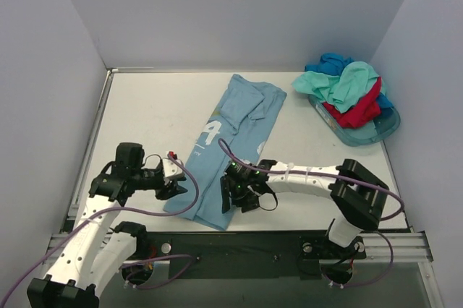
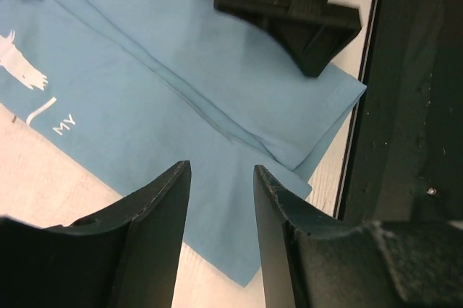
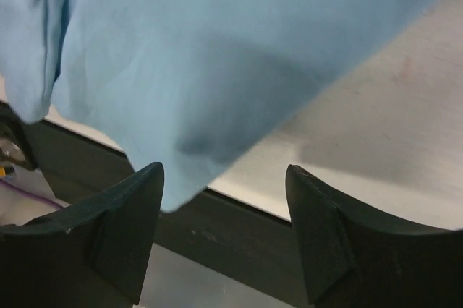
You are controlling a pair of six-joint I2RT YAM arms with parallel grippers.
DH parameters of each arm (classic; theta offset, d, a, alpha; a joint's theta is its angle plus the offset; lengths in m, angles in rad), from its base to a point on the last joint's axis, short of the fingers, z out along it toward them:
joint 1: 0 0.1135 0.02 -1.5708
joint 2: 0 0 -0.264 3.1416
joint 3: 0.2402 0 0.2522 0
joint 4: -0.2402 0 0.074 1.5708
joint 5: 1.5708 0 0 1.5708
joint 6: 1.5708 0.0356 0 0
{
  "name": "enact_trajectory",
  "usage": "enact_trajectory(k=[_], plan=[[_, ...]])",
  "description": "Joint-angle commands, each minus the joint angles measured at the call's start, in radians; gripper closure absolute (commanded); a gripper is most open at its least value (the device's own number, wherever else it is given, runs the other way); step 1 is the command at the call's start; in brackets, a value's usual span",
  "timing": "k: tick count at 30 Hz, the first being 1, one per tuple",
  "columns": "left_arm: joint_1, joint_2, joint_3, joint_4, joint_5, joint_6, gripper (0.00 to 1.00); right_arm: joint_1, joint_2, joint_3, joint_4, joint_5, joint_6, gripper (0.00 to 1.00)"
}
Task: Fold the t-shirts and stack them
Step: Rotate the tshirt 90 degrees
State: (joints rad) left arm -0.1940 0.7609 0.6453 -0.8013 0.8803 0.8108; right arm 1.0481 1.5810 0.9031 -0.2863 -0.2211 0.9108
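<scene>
The sky-blue t-shirt's hem is crooked from its far end, so next my right gripper grabs the hem's corner point(image 1: 223, 228) and swings the hem straight before folding.
A light sky-blue t-shirt point(image 1: 226, 142) with white print lies on the table, folded into a long strip, its hem toward the near edge. My left gripper point(image 1: 173, 186) is open just above the shirt's near left corner point(image 2: 181, 69), holding nothing. My right gripper point(image 1: 235, 196) is open over the near right part of the hem point(image 3: 217, 48), with the cloth's corner between its fingers but not gripped. It also shows in the left wrist view point(image 2: 304, 11). Mint-green point(image 1: 346, 84), red point(image 1: 359, 113) and deeper blue point(image 1: 329, 62) shirts lie heaped at the back right.
The heap sits in a translucent teal tub point(image 1: 377, 131) by the right wall. The table's black front rail point(image 2: 405, 105) runs just past the shirt's hem and shows in the right wrist view point(image 3: 239, 236). Walls close in the left, back and right sides.
</scene>
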Motion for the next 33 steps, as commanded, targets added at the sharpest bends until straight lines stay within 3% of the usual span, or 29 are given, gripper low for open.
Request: enact_trajectory(k=[1, 4, 5, 8, 13, 14, 16, 20, 22, 24, 27, 31, 33], plan=[[-0.044, -0.008, 0.005, 0.119, 0.036, -0.073, 0.50, 0.024, 0.099, 0.022, 0.085, -0.036, 0.089, 0.39], [-0.056, -0.014, 0.002, 0.169, 0.022, -0.127, 0.50, 0.026, 0.164, 0.031, 0.087, -0.083, 0.100, 0.64], [-0.058, -0.015, 0.004, 0.169, 0.023, -0.140, 0.50, 0.026, 0.165, 0.023, 0.087, -0.087, 0.109, 0.78], [-0.068, -0.015, 0.016, 0.101, 0.048, -0.052, 0.51, 0.014, 0.078, -0.077, 0.087, -0.055, 0.132, 1.00], [-0.136, 0.095, 0.019, -0.039, -0.027, 0.120, 0.51, -0.057, -0.055, -0.220, 0.049, -0.034, 0.113, 1.00], [-0.159, 0.125, 0.030, -0.114, -0.049, 0.234, 0.51, -0.066, -0.081, -0.243, 0.024, -0.034, 0.100, 1.00], [-0.316, 0.185, 0.045, -0.192, -0.139, 0.371, 0.50, -0.089, -0.113, -0.276, -0.005, -0.043, 0.067, 1.00], [-0.499, 0.222, 0.045, -0.182, -0.288, 0.540, 0.47, -0.129, -0.187, -0.314, -0.048, -0.043, 0.014, 1.00], [-0.537, 0.244, 0.040, -0.202, -0.293, 0.656, 0.45, -0.126, -0.214, -0.305, -0.053, -0.063, 0.002, 0.76], [-0.547, 0.267, 0.025, -0.229, -0.291, 0.777, 0.44, -0.108, -0.222, -0.291, -0.057, -0.072, 0.013, 0.64], [-0.564, 0.282, -0.033, -0.179, -0.296, 0.846, 0.41, -0.060, -0.226, -0.273, -0.094, -0.054, 0.040, 0.60], [-0.614, 0.290, -0.084, -0.020, -0.306, 0.789, 0.39, -0.019, -0.236, -0.280, -0.090, -0.047, 0.088, 0.59], [-0.617, 0.317, -0.090, -0.022, -0.304, 0.826, 0.40, -0.011, -0.230, -0.291, -0.058, -0.061, 0.120, 0.60]])
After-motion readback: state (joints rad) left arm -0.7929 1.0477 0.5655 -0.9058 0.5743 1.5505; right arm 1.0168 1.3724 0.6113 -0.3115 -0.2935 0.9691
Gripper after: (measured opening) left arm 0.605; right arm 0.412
